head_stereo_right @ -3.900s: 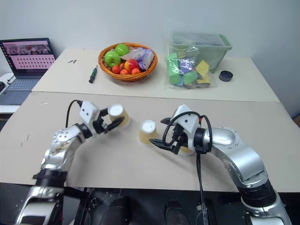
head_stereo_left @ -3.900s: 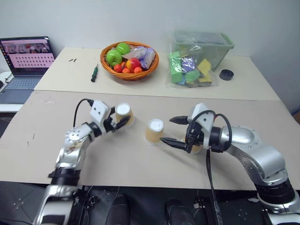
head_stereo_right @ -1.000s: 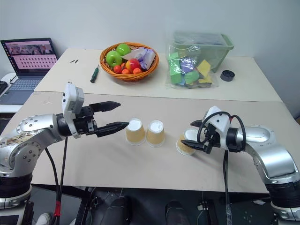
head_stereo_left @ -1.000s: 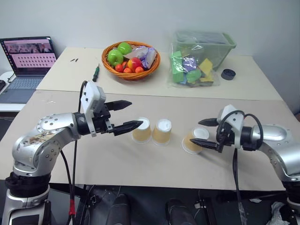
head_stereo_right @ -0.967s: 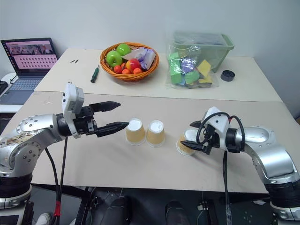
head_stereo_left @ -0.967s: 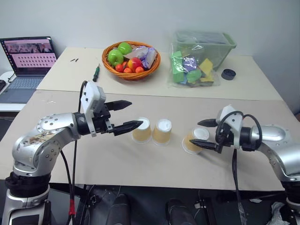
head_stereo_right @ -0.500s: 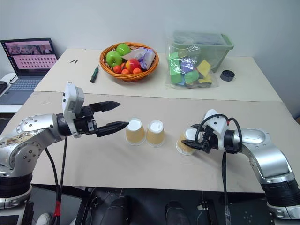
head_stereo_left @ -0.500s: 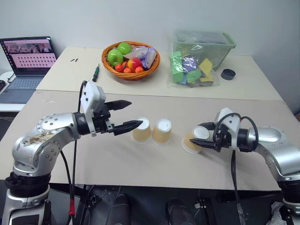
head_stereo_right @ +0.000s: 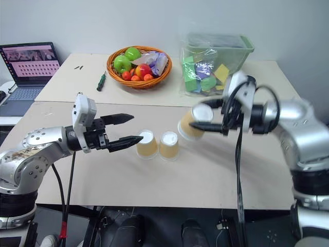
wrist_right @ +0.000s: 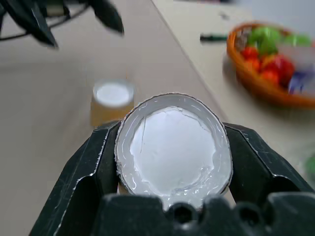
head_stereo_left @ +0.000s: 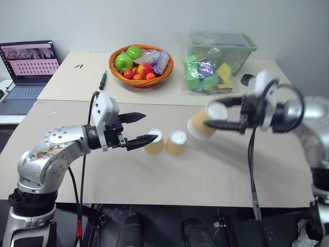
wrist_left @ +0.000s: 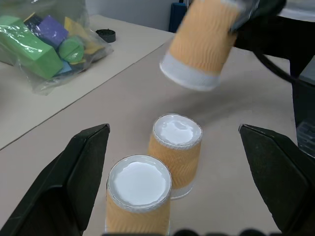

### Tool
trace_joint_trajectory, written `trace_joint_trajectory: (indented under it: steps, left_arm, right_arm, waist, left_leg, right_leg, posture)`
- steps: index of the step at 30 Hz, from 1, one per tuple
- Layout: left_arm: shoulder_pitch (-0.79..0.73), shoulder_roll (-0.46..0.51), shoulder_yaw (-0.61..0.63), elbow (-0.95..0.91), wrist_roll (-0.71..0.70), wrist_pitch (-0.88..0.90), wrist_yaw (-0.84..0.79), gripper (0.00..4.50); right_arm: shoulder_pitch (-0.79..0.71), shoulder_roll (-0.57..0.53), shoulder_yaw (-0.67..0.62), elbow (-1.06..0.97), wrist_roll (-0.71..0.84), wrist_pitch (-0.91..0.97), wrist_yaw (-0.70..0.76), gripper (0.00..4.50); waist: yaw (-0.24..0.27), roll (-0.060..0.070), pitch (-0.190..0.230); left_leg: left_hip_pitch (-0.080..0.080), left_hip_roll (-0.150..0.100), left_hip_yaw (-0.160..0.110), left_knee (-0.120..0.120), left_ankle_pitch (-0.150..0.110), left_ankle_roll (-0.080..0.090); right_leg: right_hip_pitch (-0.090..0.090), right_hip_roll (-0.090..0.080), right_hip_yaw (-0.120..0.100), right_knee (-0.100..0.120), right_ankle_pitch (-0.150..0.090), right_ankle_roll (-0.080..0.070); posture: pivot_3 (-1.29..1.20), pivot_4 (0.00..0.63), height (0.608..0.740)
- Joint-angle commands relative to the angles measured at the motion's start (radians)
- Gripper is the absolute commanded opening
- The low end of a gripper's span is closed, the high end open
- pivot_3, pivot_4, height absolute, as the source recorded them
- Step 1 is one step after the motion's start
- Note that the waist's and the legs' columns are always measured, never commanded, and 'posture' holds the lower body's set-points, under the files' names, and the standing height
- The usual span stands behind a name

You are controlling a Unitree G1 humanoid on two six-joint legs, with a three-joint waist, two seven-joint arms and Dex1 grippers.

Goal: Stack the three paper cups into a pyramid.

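Observation:
Next, I release the third paper cup across the white bases of the two (head_stereo_left: 165, 136) touching cups with my right gripper.
Two of the paper cups (head_stereo_left: 153, 142) (head_stereo_left: 176, 143) stand upside down, side by side and touching, in the middle of the near table. The third paper cup (head_stereo_left: 202, 123) hangs tilted in the air just up and to the right of them, white base (wrist_right: 173, 147) toward the wrist, with my right gripper (head_stereo_left: 216, 114) shut on it. My left gripper (head_stereo_left: 148, 126) is open, level, just left of the left cup, its fingers (wrist_left: 74, 182) on either side of the pair. No pyramid stands.
On the far table are a fruit basket (head_stereo_left: 141, 64), a screwdriver (head_stereo_left: 103, 80), a bag of coloured blocks (head_stereo_left: 208, 77) before a green bin (head_stereo_left: 223, 46), and a black ring (head_stereo_left: 247, 80). A laptop (head_stereo_left: 28, 67) sits at far left.
My right gripper has shut on the third cup and lifted it off the table, up and leftward toward the standing pair. The left arm has stayed nearly still, its gripper open.

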Motion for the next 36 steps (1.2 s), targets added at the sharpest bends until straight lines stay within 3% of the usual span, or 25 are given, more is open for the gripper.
trace_joint_trajectory:
  steps: [1, 5, 11, 32, 34, 36]
  left_arm:
    - [-0.007, -0.003, 0.000, -0.021, 0.003, -0.026, -0.003, 4.50]
    - [-0.006, -0.010, -0.005, -0.032, -0.003, -0.019, 0.005, 4.50]
    - [-0.001, -0.008, -0.008, -0.046, -0.010, -0.012, 0.006, 4.50]
    - [0.015, 0.004, 0.010, -0.086, -0.036, 0.007, 0.050, 4.50]
    - [0.017, 0.003, 0.009, -0.088, -0.037, 0.008, 0.055, 4.50]
    - [0.018, 0.003, 0.009, -0.090, -0.040, 0.010, 0.059, 4.50]
  right_arm:
    - [-0.163, 0.004, 0.079, 0.096, -0.024, 0.008, 0.112, 2.72]
    - [-0.319, 0.086, 0.233, 0.190, -0.133, -0.024, 0.166, 2.72]
    - [-0.376, 0.242, 0.363, 0.280, -0.231, -0.101, 0.221, 2.72]
    - [-0.374, 0.402, 0.385, 0.500, -0.366, -0.213, 0.283, 2.72]
    - [-0.374, 0.409, 0.380, 0.521, -0.373, -0.225, 0.278, 3.72]
    - [-0.373, 0.413, 0.371, 0.527, -0.380, -0.241, 0.269, 4.28]
  waist:
    - [0.002, 0.000, 0.000]
    - [0.000, 0.000, 0.000]
    - [0.000, 0.001, 0.000]
    - [0.003, 0.001, 0.001]
    - [0.003, 0.001, 0.001]
    - [0.003, 0.001, 0.001]
  left_leg:
    - [0.000, 0.000, 0.000, 0.000, 0.000, 0.000]
    - [0.000, 0.000, 0.000, 0.000, 0.000, 0.000]
    - [-0.002, 0.000, 0.000, 0.000, 0.000, 0.000]
    - [-0.002, 0.000, 0.000, 0.001, 0.000, 0.000]
    - [-0.002, 0.000, 0.000, 0.000, 0.000, 0.000]
    - [-0.002, 0.000, 0.000, 0.001, 0.000, 0.000]
  right_leg:
    - [0.000, 0.000, 0.000, 0.000, 0.000, 0.000]
    - [-0.001, 0.000, 0.000, 0.001, 0.000, 0.000]
    - [-0.005, 0.000, 0.000, 0.005, 0.000, -0.001]
    - [-0.005, 0.000, -0.001, 0.007, -0.001, -0.002]
    - [-0.005, 0.000, -0.001, 0.007, -0.001, -0.002]
    - [-0.004, 0.000, -0.001, 0.007, -0.001, -0.002]
  posture:
    - [0.00, 0.150, 0.692]
    - [0.00, 0.150, 0.692]
    - [0.00, 0.150, 0.692]
    - [0.00, 0.150, 0.692]
    - [0.00, 0.150, 0.692]
    - [0.00, 0.150, 0.692]
